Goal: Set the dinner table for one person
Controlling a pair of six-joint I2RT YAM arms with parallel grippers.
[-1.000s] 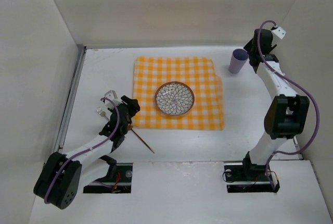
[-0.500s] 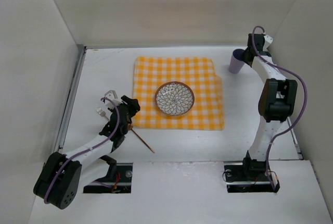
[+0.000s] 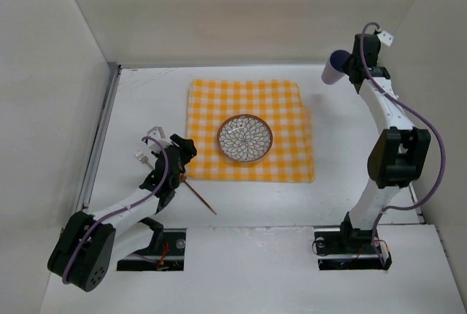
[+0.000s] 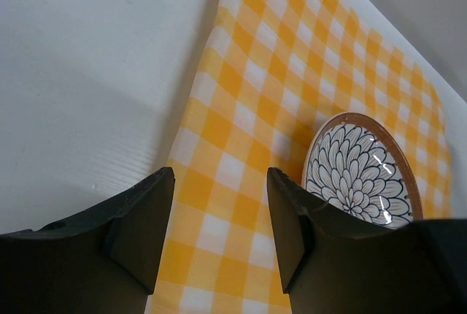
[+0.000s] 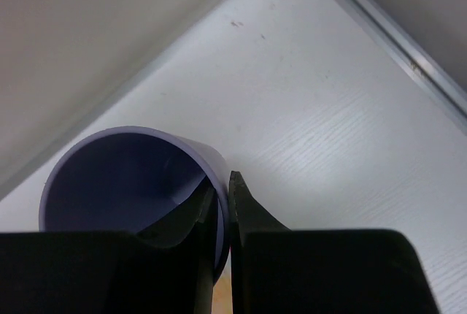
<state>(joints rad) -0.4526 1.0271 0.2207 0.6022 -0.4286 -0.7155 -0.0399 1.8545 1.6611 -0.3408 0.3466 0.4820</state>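
I will use my right gripper to set the purple cup free on the checked cloth (image 3: 282, 105) between the plate and the far corner nearest that gripper.
A purple cup (image 3: 335, 68) hangs tilted above the back right of the white dinner table (image 3: 146, 102). My right gripper (image 3: 352, 71) is shut on its rim, one finger inside the cup (image 5: 124, 175) and one outside, in the right wrist view (image 5: 223, 186). A flower-patterned plate (image 3: 244, 138) sits on the yellow-and-white checked cloth (image 3: 248, 98). My left gripper (image 3: 185, 150) hovers open over the cloth's near left corner, nothing between its fingers (image 4: 219, 204). The plate (image 4: 361, 171) shows just right of its right finger.
A metal fork (image 3: 141, 157) lies on the table left of the left gripper. A thin brown stick (image 3: 198, 197) lies just in front of the cloth's near left corner. White walls close in the table on three sides.
My right gripper has shut on the purple cup's rim and lifted it off the table, tilting it. The left arm has not moved.
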